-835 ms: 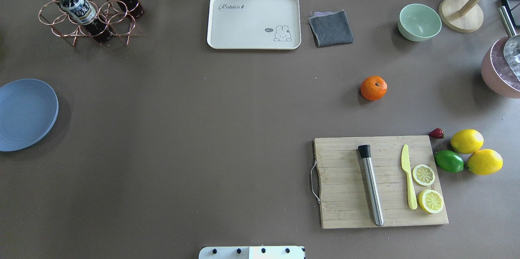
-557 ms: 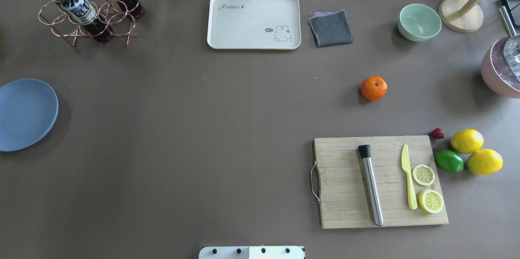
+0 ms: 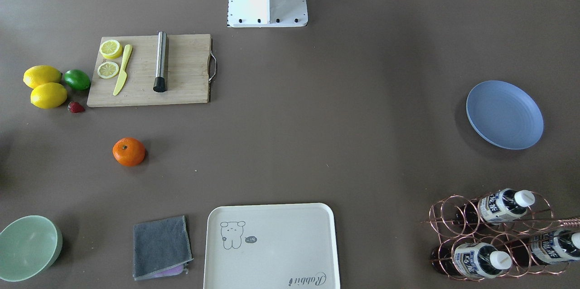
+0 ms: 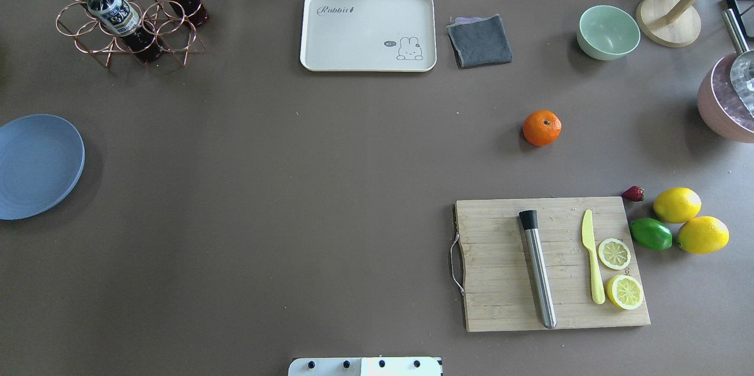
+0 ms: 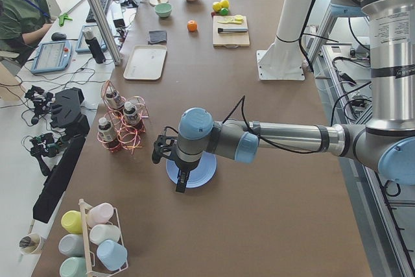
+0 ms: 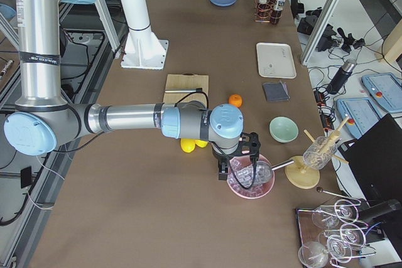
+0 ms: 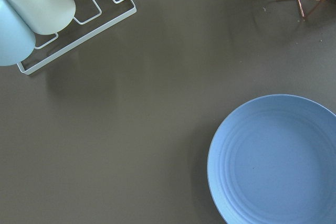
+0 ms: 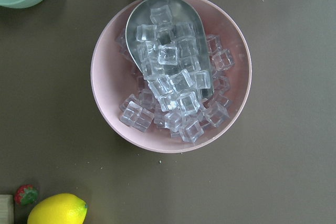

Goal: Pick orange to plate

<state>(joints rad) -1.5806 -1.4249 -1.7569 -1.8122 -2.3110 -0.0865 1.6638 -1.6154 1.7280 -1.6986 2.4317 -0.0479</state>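
Note:
My left gripper needs to grip the blue plate's rim (image 3: 541, 115) (image 7: 211, 190) on the side that faces away from the cutting board.
The orange (image 4: 542, 127) lies alone on the brown table, right of centre and beyond the cutting board; it also shows in the front view (image 3: 129, 151) and the right side view (image 6: 235, 100). The blue plate (image 4: 35, 167) rests at the far left edge, empty (image 3: 504, 114), and fills the lower right of the left wrist view (image 7: 278, 161). My left gripper (image 5: 181, 183) hangs above the plate; whether it is open or shut I cannot tell. My right gripper (image 6: 222, 169) hovers at the pink ice bowl (image 8: 170, 72), far from the orange, its state likewise unclear.
A cutting board (image 4: 554, 264) holds a muddler, a yellow knife and lemon slices. Lemons (image 4: 676, 205), a lime (image 4: 651, 234) and a strawberry lie right of it. At the back stand a cream tray (image 4: 368, 31), grey cloth (image 4: 480, 40), mint bowl (image 4: 608, 32) and bottle rack (image 4: 126, 16).

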